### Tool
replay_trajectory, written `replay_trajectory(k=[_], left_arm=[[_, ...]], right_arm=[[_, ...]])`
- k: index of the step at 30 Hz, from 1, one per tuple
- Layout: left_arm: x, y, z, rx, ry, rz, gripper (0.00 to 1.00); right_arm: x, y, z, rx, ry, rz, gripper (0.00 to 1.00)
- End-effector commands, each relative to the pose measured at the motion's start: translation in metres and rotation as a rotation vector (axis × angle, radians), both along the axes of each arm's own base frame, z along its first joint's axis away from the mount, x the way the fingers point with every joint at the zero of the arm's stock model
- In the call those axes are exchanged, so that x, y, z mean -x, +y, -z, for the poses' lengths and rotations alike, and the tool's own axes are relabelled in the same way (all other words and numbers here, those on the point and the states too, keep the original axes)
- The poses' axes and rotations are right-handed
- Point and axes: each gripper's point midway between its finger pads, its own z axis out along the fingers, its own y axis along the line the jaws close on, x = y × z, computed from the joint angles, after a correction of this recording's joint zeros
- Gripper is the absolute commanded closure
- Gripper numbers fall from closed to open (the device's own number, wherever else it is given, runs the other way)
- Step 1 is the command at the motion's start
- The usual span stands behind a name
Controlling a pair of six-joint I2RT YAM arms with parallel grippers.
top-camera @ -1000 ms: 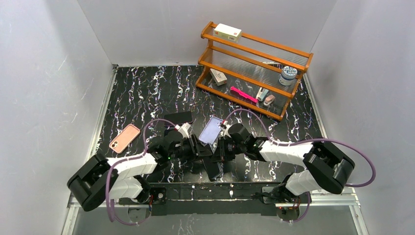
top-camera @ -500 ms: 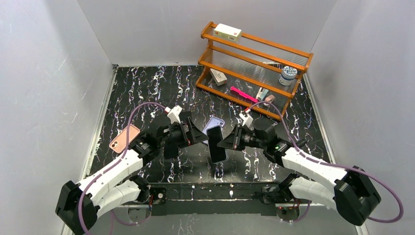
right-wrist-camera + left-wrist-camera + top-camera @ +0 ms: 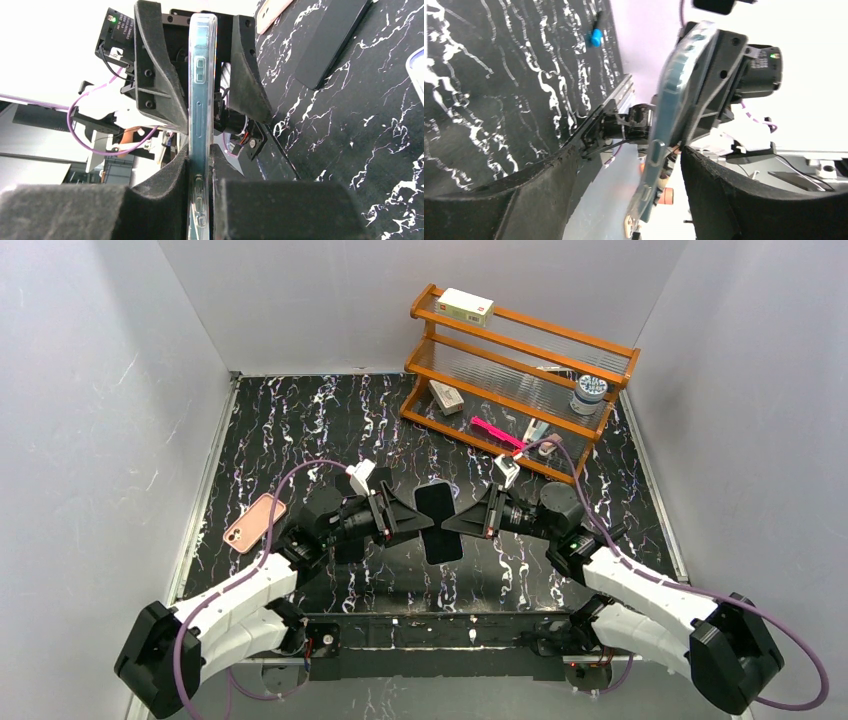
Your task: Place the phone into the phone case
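I have the phone by the middle of its side in my right gripper, so I need to hold it with my left gripper while my right gripper takes it closer to the phone's near end point(image 3: 445, 555).
A dark phone point(image 3: 438, 523) with a translucent bluish rim is held flat, screen up, above the table's middle, between both grippers. My right gripper point(image 3: 457, 525) is shut on it; the right wrist view shows the rim point(image 3: 201, 125) pinched between my fingers point(image 3: 165, 195). My left gripper point(image 3: 418, 523) is open. Its fingers straddle the phone's other end point(image 3: 674, 105) with gaps on both sides, as the right wrist view point(image 3: 217, 117) also shows. A light purple case lies on the table; the top view shows only a bit of it beside the phone.
A pink phone point(image 3: 254, 523) lies at the left of the black marble table point(image 3: 290, 430). A flat black slab point(image 3: 330, 45) lies beyond my left gripper. A wooden shelf point(image 3: 520, 380) with small items stands at the back right. Grey walls enclose the table.
Both arms rose almost straight up. The phone went from steeply tilted to flat, screen up, and my left gripper opened while my right one stayed shut on it. The purple case is now mostly hidden from above.
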Motion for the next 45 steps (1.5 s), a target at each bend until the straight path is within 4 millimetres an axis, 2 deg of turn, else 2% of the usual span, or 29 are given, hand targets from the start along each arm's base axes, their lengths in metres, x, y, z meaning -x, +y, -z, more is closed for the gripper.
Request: replay_trajectory(k=[1,7,9,11,16,18,20,24,28,33,36,38,40,41,45], left_arm=[[0.001,-0.004,-0.032,0.145,-0.037,0.013,0.32],[0.003,-0.004,-0.03,0.188,-0.009,0.002,0.47],[0.002,-0.003,-0.029,0.192,-0.008,-0.008,0.63],[0.001,-0.003,-0.031,0.206,-0.008,-0.016,0.76],[-0.002,-0.001,-0.038,0.233,-0.022,-0.04,1.0],[-0.003,0.0,-0.042,0.248,-0.028,-0.053,1.0],[-0.004,0.002,-0.046,0.264,-0.036,-0.065,1.0],[-0.004,0.004,-0.053,0.286,-0.061,-0.079,1.0],[-0.004,0.005,-0.052,0.291,-0.066,-0.08,1.0],[-0.006,0.004,-0.044,0.275,-0.065,-0.085,1.0],[-0.007,0.003,-0.036,0.256,-0.061,-0.083,1.0],[-0.007,0.002,-0.03,0.241,-0.053,-0.083,1.0],[-0.008,0.002,-0.024,0.227,-0.047,-0.082,1.0],[-0.008,0.001,-0.022,0.22,-0.045,-0.08,1.0],[-0.008,0.0,-0.016,0.203,-0.043,-0.072,1.0]], right_arm=[[0.005,0.004,-0.038,-0.125,-0.088,-0.053,0.99],[0.0,0.011,-0.031,-0.126,-0.043,-0.075,0.99],[-0.001,0.014,-0.03,-0.128,-0.033,-0.087,0.98],[0.001,0.016,-0.029,-0.124,-0.03,-0.111,0.89],[0.006,0.012,-0.022,-0.101,-0.028,-0.116,0.54],[0.01,0.009,-0.018,-0.088,-0.024,-0.123,0.42],[0.016,0.007,-0.012,-0.08,-0.014,-0.142,0.34],[0.029,0.001,0.001,-0.061,0.014,-0.181,0.29],[0.037,-0.002,0.011,-0.046,0.037,-0.209,0.32],[0.038,-0.005,0.015,-0.055,0.056,-0.193,0.5],[0.037,-0.005,0.017,-0.06,0.078,-0.176,0.67],[0.036,-0.005,0.018,-0.063,0.096,-0.163,0.83],[0.035,-0.006,0.018,-0.071,0.109,-0.154,0.95],[0.035,-0.005,0.017,-0.077,0.115,-0.153,0.99],[0.032,-0.005,0.016,-0.086,0.135,-0.144,0.99]])
